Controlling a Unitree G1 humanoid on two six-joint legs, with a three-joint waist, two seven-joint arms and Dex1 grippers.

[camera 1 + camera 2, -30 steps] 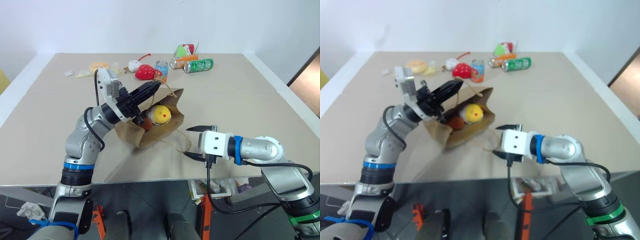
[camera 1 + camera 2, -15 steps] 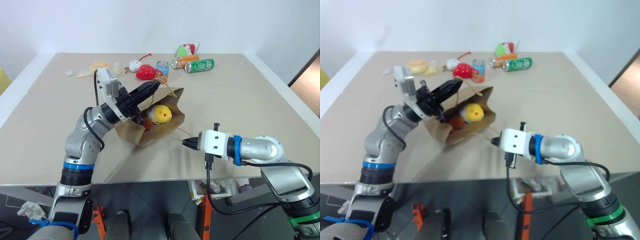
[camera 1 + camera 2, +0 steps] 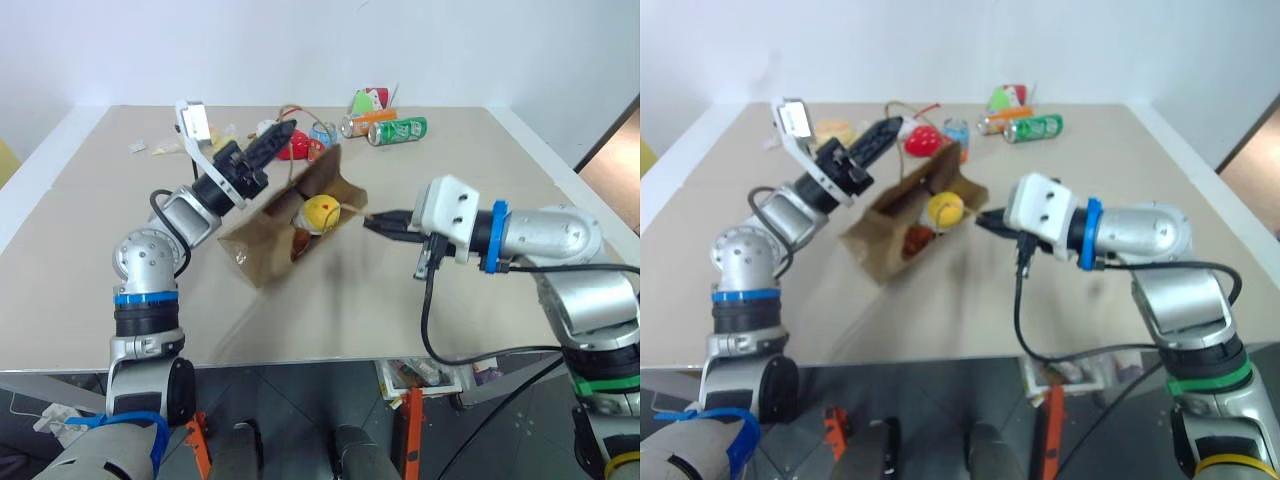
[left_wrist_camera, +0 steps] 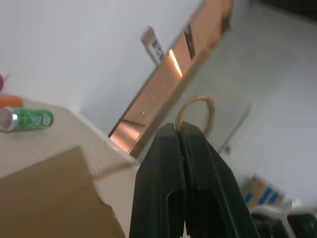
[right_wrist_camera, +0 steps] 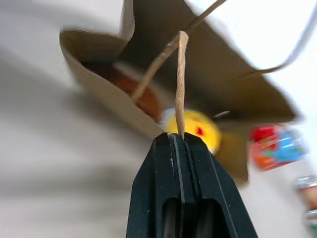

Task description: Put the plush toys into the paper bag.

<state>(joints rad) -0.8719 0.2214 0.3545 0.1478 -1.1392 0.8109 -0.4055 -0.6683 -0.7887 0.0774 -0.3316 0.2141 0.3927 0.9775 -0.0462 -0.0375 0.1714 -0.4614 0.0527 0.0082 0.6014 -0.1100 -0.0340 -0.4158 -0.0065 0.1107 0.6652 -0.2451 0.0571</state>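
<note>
Next, I release the brown paper bag's handle from my left gripper, leaving it upright on the bare table before the strawberry plush (image 3: 297,272).
The brown paper bag (image 3: 262,236) is lifted at its mouth, while its base rests on the table. Inside it sit the yellow-and-white chick (image 3: 320,212) and the brown furry toy (image 3: 301,243). My left gripper (image 3: 281,134) is raised at the bag's far rim, shut on one twisted loop handle (image 4: 196,111). My right gripper (image 3: 373,221) is at the near side of the mouth, shut on the other handle (image 5: 180,74). In the right wrist view, the chick (image 5: 194,130) and the brown toy (image 5: 141,97) lie deep in the open bag.
At the back of the table (image 3: 470,300) lie a green can (image 3: 398,130), an orange can (image 3: 364,122), a blue can (image 3: 323,133), a red strawberry plush (image 3: 296,149) and a small white toy (image 3: 266,128). Small wrappers (image 3: 140,147) lie at the back left.
The right gripper closed on the near handle, then rose. The left gripper rose and rolled with the far handle. The bag's mouth came up off the table.
</note>
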